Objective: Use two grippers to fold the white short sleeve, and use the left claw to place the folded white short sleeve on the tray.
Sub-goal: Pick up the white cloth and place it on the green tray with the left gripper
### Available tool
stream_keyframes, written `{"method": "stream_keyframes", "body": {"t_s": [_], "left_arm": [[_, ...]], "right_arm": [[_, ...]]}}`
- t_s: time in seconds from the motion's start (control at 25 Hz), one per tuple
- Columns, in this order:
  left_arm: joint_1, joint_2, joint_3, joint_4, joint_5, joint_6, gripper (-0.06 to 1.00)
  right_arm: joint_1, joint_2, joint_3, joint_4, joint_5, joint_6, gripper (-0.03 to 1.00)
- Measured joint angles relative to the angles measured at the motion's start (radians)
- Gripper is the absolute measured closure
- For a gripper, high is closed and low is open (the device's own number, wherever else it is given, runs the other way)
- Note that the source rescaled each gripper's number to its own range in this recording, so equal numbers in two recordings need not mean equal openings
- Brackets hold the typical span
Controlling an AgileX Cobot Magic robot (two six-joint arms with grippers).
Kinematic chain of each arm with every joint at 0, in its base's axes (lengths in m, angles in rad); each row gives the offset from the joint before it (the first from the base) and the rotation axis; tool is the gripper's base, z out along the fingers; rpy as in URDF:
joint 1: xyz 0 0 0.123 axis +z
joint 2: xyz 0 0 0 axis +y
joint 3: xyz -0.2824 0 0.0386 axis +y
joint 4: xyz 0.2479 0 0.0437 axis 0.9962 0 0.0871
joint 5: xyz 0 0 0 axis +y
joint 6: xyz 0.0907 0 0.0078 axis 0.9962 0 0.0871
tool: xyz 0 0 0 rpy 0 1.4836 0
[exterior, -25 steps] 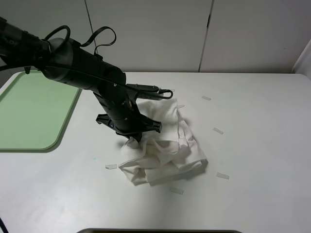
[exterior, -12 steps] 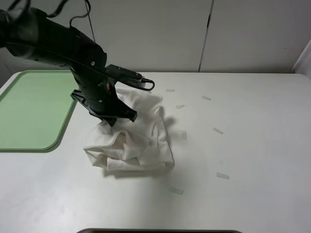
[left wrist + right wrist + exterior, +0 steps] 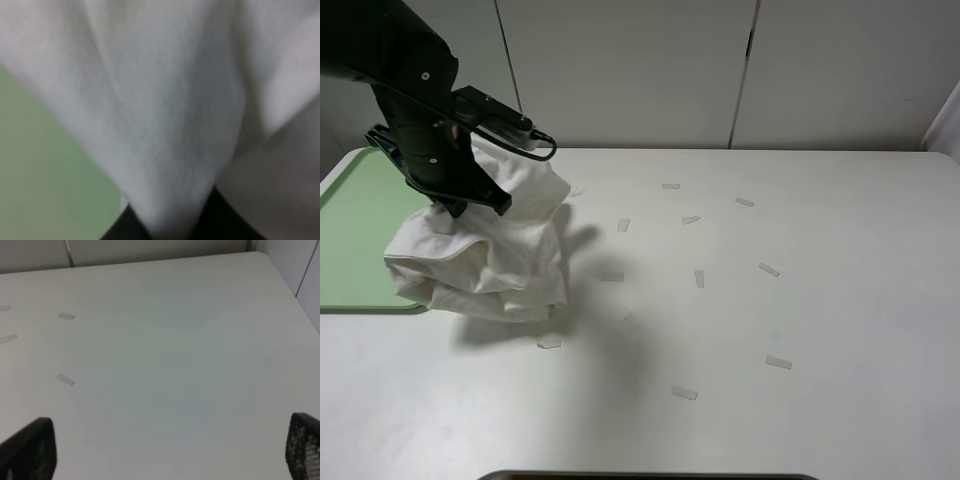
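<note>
My left hand should release the white short sleeve, now hanging over the tray's edge, on the pale green tray [image 3: 370, 226], midway between its front and back rims.
My left gripper [image 3: 470, 205] is shut on the white short sleeve [image 3: 485, 260], which hangs from it in a wrinkled bundle. The bundle hangs over the right edge of the pale green tray [image 3: 350, 230], partly over the tray and partly over the table. In the left wrist view the shirt [image 3: 165, 100] fills most of the picture, pinched between the black fingers [image 3: 220, 217], with the tray [image 3: 40, 175] beneath. My right gripper [image 3: 167, 450] is open and empty above bare table; it does not show in the exterior view.
Several small pale tape strips lie scattered on the white table, such as one [image 3: 778, 362] at the right and one [image 3: 549, 343] just below the shirt. A white panelled wall [image 3: 740, 70] stands behind the table. A dark edge [image 3: 640, 476] runs along the table's front.
My left gripper has carried the shirt from the table's middle to the left, up to the tray's right edge. The shirt now hangs bundled off the table.
</note>
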State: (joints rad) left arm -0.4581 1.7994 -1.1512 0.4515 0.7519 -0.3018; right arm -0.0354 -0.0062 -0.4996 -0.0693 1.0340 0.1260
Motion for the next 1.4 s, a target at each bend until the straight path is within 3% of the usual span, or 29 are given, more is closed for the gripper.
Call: {"method": "stream_keyframes", "body": {"t_s": [0.04,0.36,0.52,0.76,1.12,1.2,1.4], "left_arm": [[0.0,0.0,0.0,0.0,0.0,0.0,0.83],[0.211,0.0,0.0,0.001,0.013,0.178,0.83],[0.26,0.0,0.0,0.002,0.004,0.207,0.83],[0.412,0.001,0.0,-0.001,-0.123,0.331,0.83],[0.486,0.037,0.0,0.0,-0.214,0.476,0.83],[0.538,0.059,0.0,0.0,-0.243,0.566,0.83],[0.611,0.059,0.0,0.002,-0.278,0.6,0.83]], "right_arm": [[0.0,0.0,0.0,0.0,0.0,0.0,-0.03],[0.0,0.0,0.0,0.0,0.0,0.0,-0.03],[0.0,0.0,0.0,0.0,0.0,0.0,-0.03],[0.0,0.0,0.0,0.0,0.0,0.0,-0.03],[0.0,0.0,0.0,0.0,0.0,0.0,-0.03],[0.0,0.0,0.0,0.0,0.0,0.0,-0.03],[0.0,0.0,0.0,0.0,0.0,0.0,-0.03]]}}
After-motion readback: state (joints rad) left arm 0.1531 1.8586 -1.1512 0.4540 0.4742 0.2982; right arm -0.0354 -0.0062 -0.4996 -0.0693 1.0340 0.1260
